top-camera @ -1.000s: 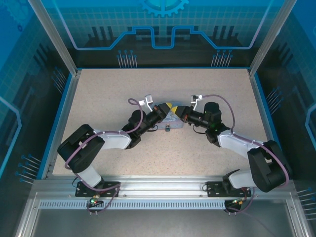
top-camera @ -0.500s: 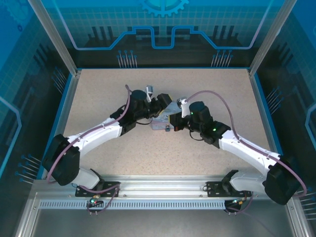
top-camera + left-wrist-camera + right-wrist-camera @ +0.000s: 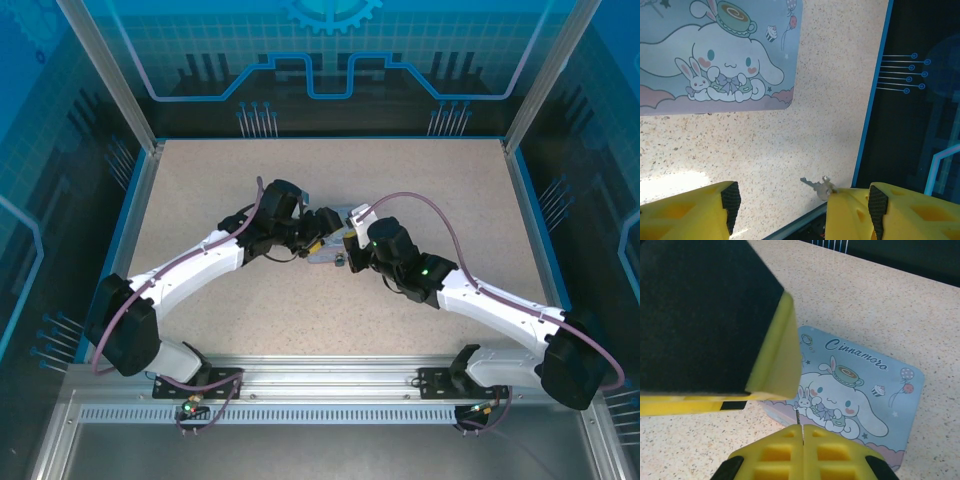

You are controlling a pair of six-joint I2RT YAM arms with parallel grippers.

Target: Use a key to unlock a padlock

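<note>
The key juts at a slant from my right gripper's fingertips, so my left gripper should take the key's blade (image 3: pixel 811 183) first, letting my right gripper regrasp it straighter.
My right gripper (image 3: pixel 802 427) is shut on the key (image 3: pixel 797 417), whose thin blade pokes up edge-on from the closed yellow fingertips. In the left wrist view the same silver key (image 3: pixel 816 185) juts from the right gripper's yellow fingers (image 3: pixel 847 215), which sit between the wide-open fingers of my left gripper (image 3: pixel 802 194). From above, left gripper (image 3: pixel 327 229) and right gripper (image 3: pixel 350 244) meet over a pale blue cartoon box (image 3: pixel 322 252). A small dark piece at the box's front edge looks like the padlock (image 3: pixel 340 263). It is too small to make out clearly.
The blue box (image 3: pixel 715 55) with a white puppy print lies flat on the speckled table (image 3: pixel 420 180); it also lies under the right gripper (image 3: pixel 865 385). One big black pad of the left gripper (image 3: pixel 695 310) looms close to the right fingertips. A blue rim (image 3: pixel 872 100) bounds the table.
Both grippers have stayed close together over the box and shifted toward the front. The left gripper's jaws have opened wider and now straddle the right fingertips. The right gripper has stayed shut on the key.
</note>
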